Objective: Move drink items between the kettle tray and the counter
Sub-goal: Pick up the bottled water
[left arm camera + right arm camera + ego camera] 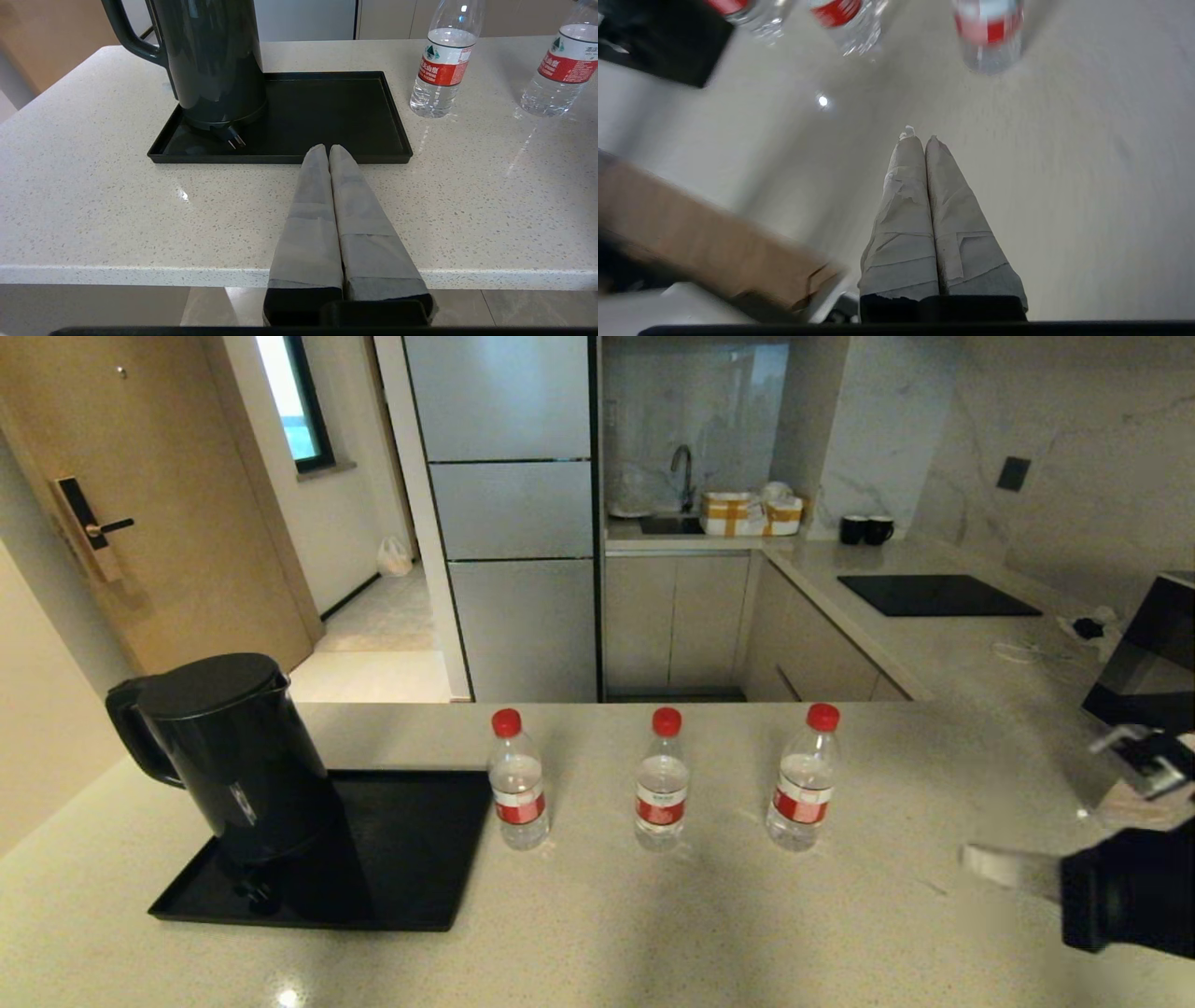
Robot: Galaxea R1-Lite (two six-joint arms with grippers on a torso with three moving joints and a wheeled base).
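I need to next use my right gripper to take hold of the label [802,793] [988,21] around the bottle that is standing farthest away from the black kettle tray.
Three clear drink items with red caps stand in a row on the speckled counter [653,924]: left bottle [518,784], middle bottle [662,784], right bottle [803,784]. The left one stands just beside the black kettle tray [411,840], which carries the black kettle [229,756]. My right gripper [971,861] hovers over the counter in front of and to the right of the right bottle, shut and empty; its taped fingers [922,139] point toward that bottle [992,37]. My left gripper [328,149] rests shut and empty at the counter's near edge, facing the tray [373,121].
The counter's right wing holds a black cooktop panel [938,595], two black mugs [865,529] and a white cable [1036,653]. A black appliance [1153,653] stands at the right edge. Behind are a sink faucet [684,476], boxes [752,513] and a fridge [509,513].
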